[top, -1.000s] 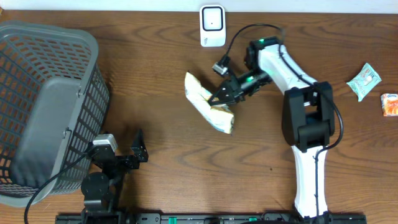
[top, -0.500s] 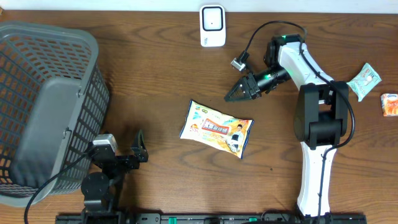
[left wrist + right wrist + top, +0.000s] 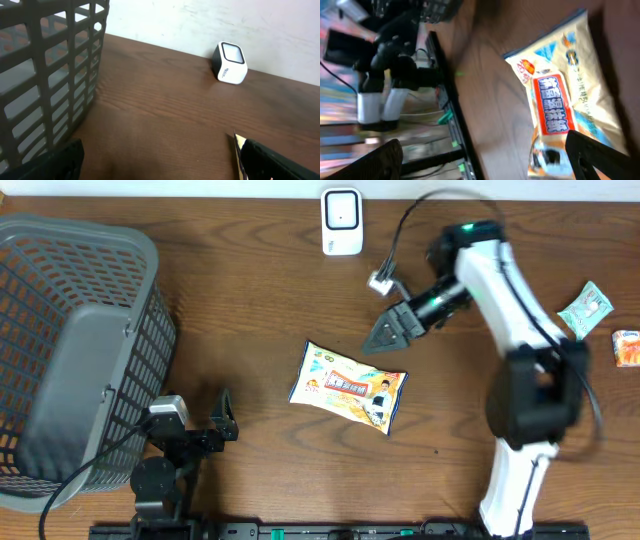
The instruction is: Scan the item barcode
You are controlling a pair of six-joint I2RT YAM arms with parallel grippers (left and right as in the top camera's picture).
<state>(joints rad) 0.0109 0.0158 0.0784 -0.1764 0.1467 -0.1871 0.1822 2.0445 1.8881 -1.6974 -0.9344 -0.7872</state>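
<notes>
Next, I close my right gripper on the red label's middle (image 3: 347,383) (image 3: 553,105) and pinch the cream and orange packet of sheets across its front.
The item, a cream and orange bag of sheets, lies flat and face up on the table's middle. It fills the upper right of the right wrist view (image 3: 565,95). No barcode shows on it. My right gripper (image 3: 381,337) hovers just off the bag's upper right corner, open and empty, its fingers (image 3: 607,156) spread wide. The white scanner (image 3: 342,222) stands at the table's back edge and shows in the left wrist view (image 3: 230,63). My left gripper (image 3: 224,424) rests open near the front left, with only a bag edge (image 3: 238,150) beside its right finger.
A large grey basket (image 3: 70,350) takes up the left side, close to the left arm (image 3: 45,60). Two small snack packets (image 3: 585,310) (image 3: 627,346) lie at the far right edge. The table's front edge and a rail run past the right gripper (image 3: 445,100).
The right gripper has opened and let go of the bag, which dropped flat and face up onto the table. The right arm pulled back to the right. The left arm stayed still.
</notes>
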